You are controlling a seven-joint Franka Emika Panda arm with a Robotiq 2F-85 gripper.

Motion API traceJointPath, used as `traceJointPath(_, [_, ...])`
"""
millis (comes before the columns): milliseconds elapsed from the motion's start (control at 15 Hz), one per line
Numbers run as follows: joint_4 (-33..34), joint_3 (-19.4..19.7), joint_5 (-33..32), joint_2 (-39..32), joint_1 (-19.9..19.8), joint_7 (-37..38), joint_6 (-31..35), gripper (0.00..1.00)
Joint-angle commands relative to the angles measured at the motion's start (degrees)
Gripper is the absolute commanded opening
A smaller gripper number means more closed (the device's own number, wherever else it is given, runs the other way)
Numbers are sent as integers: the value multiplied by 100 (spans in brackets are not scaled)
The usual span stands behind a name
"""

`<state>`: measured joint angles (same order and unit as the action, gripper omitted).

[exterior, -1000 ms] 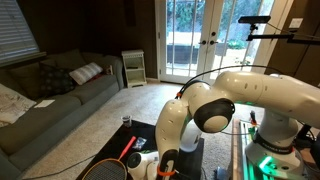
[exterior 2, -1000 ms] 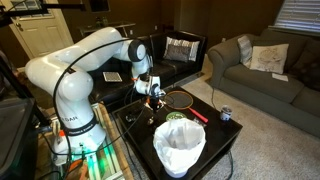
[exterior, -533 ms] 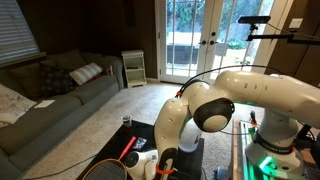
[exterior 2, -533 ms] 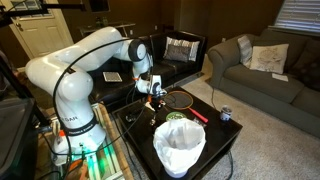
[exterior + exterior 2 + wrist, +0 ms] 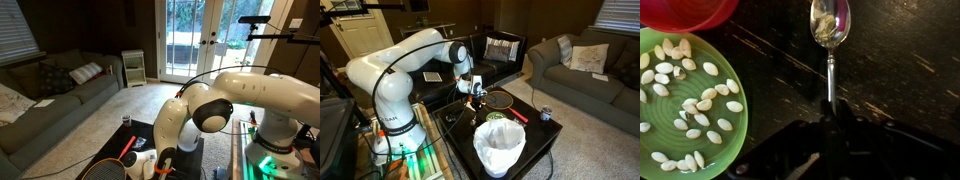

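I am far down the spoon's handle from the seeds, so I should open, move lower and grip the neck (image 5: pixel 830 57) by the spoon's bowl before lifting.
In the wrist view my gripper (image 5: pixel 830 108) is shut on the handle of a metal spoon (image 5: pixel 829 25). The spoon's bowl carries a small heap of pale seeds and hangs over the dark table top (image 5: pixel 900 60). To its left is a green plate (image 5: pixel 725 145) with several pale seeds (image 5: pixel 690 105). A red bowl (image 5: pixel 685 12) sits at the top left corner. In both exterior views the gripper (image 5: pixel 472 92) (image 5: pixel 160 166) is low over the black table.
A badminton racket (image 5: pixel 500 98) with a red grip (image 5: pixel 130 147) lies on the table. A white-lined bin (image 5: pixel 500 145) stands at the table's near edge. A small can (image 5: pixel 546 114) stands near one corner. A grey sofa (image 5: pixel 585 70) stands beyond the table.
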<state>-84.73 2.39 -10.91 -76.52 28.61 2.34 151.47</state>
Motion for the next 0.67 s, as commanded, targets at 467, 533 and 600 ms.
traceJointPath(467, [799,-367,-33,-745,-273,-68,-156,3])
traceJointPath(533, [837,-379,-31,-778,-276,-67,-163,3])
traceJointPath(600, [855,-385,-30,-796,-277,-63,-169,3])
